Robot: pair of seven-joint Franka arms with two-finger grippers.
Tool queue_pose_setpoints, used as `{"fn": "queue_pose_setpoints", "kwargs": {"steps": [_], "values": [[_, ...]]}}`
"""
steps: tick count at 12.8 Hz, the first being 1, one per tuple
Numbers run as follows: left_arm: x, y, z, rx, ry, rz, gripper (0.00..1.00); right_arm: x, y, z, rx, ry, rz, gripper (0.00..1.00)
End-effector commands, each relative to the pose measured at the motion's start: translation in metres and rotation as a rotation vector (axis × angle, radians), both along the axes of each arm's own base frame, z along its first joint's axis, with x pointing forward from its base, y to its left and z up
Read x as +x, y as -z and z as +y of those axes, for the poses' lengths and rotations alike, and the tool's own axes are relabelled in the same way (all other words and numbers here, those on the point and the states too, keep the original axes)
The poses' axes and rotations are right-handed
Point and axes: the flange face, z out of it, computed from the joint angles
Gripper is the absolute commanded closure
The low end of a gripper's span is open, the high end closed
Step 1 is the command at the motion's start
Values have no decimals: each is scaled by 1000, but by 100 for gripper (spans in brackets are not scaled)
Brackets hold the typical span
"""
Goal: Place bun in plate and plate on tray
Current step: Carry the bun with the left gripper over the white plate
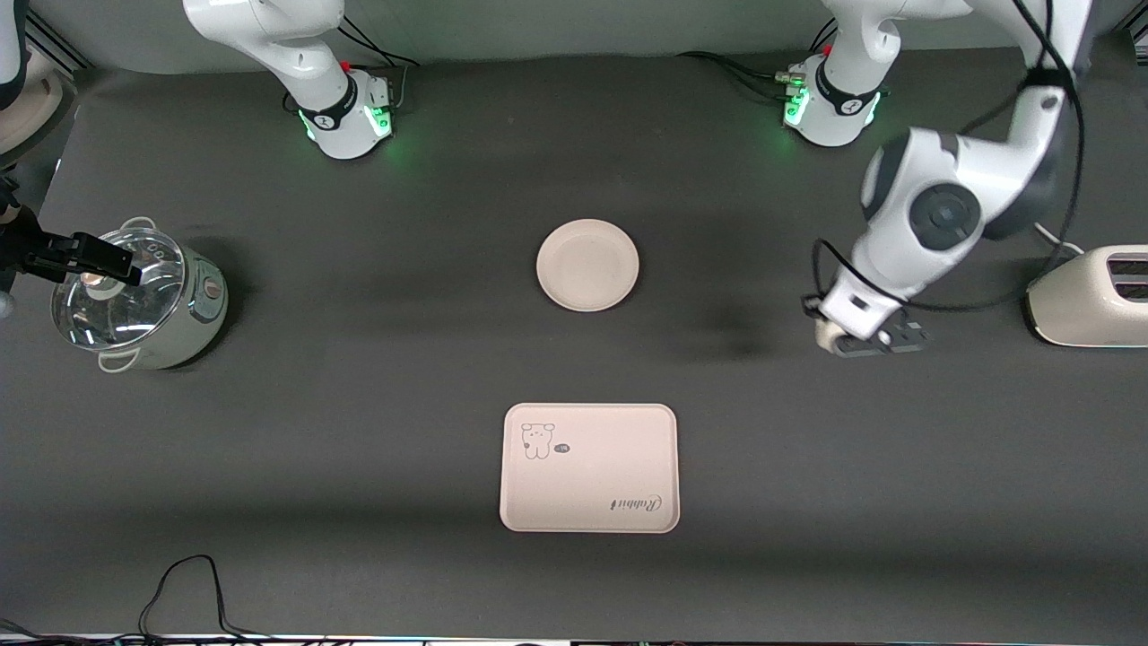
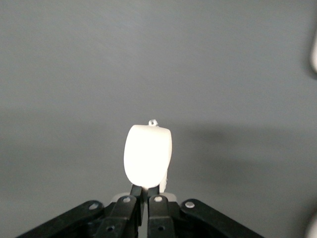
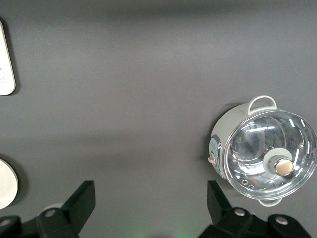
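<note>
Next, my left gripper releases the bun inside the round cream plate (image 1: 604, 267), slightly off the plate's middle toward the toaster.
The bun (image 1: 826, 334) is a small white lump pinched in my left gripper (image 1: 850, 344), over bare mat between the plate and the toaster. In the left wrist view the bun (image 2: 147, 154) sticks out past the closed fingertips of the left gripper (image 2: 147, 189). The round cream plate (image 1: 587, 265) lies empty mid-table. The rectangular "Rabbit" tray (image 1: 589, 467) lies empty, nearer to the front camera than the plate. My right gripper (image 1: 90, 256) is open and empty over the pot; the right wrist view shows the right gripper (image 3: 151, 191) with its jaws wide apart, plus edges of the tray (image 3: 6, 64) and plate (image 3: 6, 183).
A pale green pot with a glass lid (image 1: 134, 296) stands at the right arm's end, also in the right wrist view (image 3: 265, 151). A cream toaster (image 1: 1090, 296) stands at the left arm's end. A black cable (image 1: 188, 583) lies by the front edge.
</note>
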Motion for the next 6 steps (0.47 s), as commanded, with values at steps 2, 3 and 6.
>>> {"fn": "queue_pose_setpoints", "kwargs": {"steps": [2, 3, 6], "values": [[-60, -32, -108, -25, -110, 4, 100, 0, -1, 2, 13, -19, -2, 0], [-76, -33, -140, -41, -143, -3, 100, 0, -1, 2, 13, -20, -3, 0], [-130, -29, -225, -123, -187, -35, 100, 0, -1, 2, 13, -19, -2, 0]]}}
